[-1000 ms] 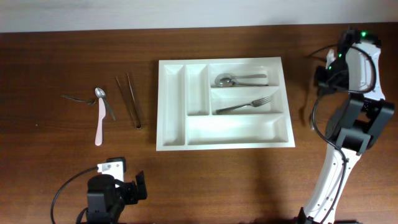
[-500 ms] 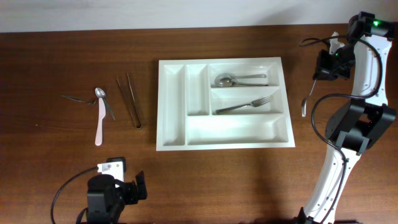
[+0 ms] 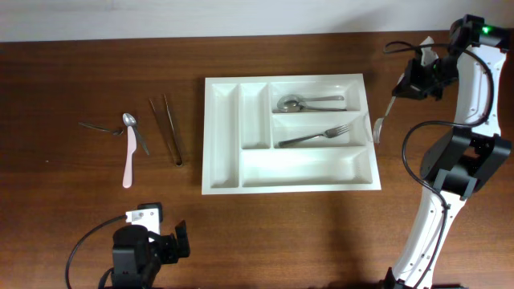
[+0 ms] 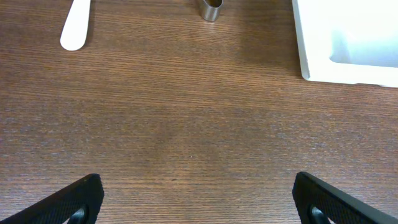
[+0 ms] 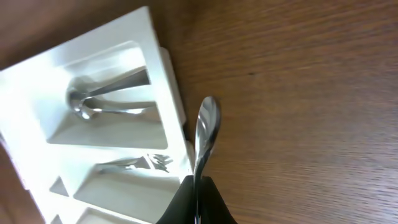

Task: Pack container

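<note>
The silver utensil will go down from my right gripper across the fork in the white container's compartment (image 3: 310, 133) (image 5: 123, 167).
The white five-compartment container (image 3: 223, 136) lies mid-table. It holds two spoons (image 3: 301, 103) in the top right compartment and a fork (image 3: 317, 136) in the one below. My right gripper (image 3: 404, 88) is shut on a metal fork (image 3: 379, 124), which hangs just over the container's right rim. In the right wrist view the fork's handle end (image 5: 208, 121) points away from the shut fingers (image 5: 196, 190), beside the container's edge (image 5: 176, 93). My left gripper (image 3: 152, 245) is open and empty near the front edge, its fingers (image 4: 199, 199) wide apart over bare wood.
Left of the container lie metal tongs (image 3: 167, 130), a small spoon (image 3: 133, 124), a pale pink knife (image 3: 128, 160) and a dark utensil (image 3: 98, 126). The left wrist view shows the knife's handle end (image 4: 76, 28), the tongs' end (image 4: 210, 9) and the container's corner (image 4: 320, 62).
My right gripper has risen and moved left with the fork, from beside the table's right part to the container's right rim. The left arm has not moved.
</note>
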You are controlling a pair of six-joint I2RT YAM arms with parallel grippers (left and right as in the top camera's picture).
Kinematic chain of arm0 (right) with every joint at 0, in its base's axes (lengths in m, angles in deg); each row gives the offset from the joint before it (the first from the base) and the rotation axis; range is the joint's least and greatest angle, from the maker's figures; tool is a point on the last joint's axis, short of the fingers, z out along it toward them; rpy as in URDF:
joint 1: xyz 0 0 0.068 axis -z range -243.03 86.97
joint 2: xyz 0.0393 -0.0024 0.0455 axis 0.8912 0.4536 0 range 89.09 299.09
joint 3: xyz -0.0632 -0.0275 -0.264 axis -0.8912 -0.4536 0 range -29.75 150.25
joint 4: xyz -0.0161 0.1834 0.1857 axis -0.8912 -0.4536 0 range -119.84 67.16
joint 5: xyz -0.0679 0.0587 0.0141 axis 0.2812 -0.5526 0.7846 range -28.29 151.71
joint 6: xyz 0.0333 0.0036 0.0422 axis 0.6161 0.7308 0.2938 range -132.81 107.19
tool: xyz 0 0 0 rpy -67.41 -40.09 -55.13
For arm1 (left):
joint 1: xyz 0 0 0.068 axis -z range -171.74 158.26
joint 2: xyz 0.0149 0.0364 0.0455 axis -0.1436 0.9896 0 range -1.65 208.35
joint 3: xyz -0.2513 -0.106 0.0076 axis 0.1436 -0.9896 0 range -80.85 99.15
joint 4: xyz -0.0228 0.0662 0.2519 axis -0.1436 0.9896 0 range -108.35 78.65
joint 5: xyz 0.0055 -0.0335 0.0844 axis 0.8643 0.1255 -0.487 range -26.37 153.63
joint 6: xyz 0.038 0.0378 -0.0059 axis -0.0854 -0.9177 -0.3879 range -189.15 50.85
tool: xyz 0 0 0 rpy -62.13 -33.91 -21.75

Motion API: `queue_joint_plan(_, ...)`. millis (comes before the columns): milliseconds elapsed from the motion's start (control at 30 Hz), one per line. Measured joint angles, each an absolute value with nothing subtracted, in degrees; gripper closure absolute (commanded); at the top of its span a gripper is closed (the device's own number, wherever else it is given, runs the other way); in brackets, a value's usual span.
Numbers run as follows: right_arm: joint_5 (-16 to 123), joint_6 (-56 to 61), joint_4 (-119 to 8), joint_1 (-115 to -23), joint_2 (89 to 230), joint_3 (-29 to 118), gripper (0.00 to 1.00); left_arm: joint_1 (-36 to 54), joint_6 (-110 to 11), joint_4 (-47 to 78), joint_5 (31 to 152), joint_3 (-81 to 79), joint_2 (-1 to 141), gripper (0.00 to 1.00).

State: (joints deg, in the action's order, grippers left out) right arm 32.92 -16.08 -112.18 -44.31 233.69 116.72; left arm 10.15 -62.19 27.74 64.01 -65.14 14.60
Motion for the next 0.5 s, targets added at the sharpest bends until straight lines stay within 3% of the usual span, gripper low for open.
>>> queue_joint_plan(300,28.4,-12.7,-112.1,-44.3,233.7,119.4,0.96,10.1,-62.2,27.7,64.0,-65.1,14.6,0.01)
queue_joint_plan(500,27.7,4.1,-107.7,-45.5,233.7,119.7,0.96,10.1,-62.2,27.7,64.0,-65.1,14.6,0.01)
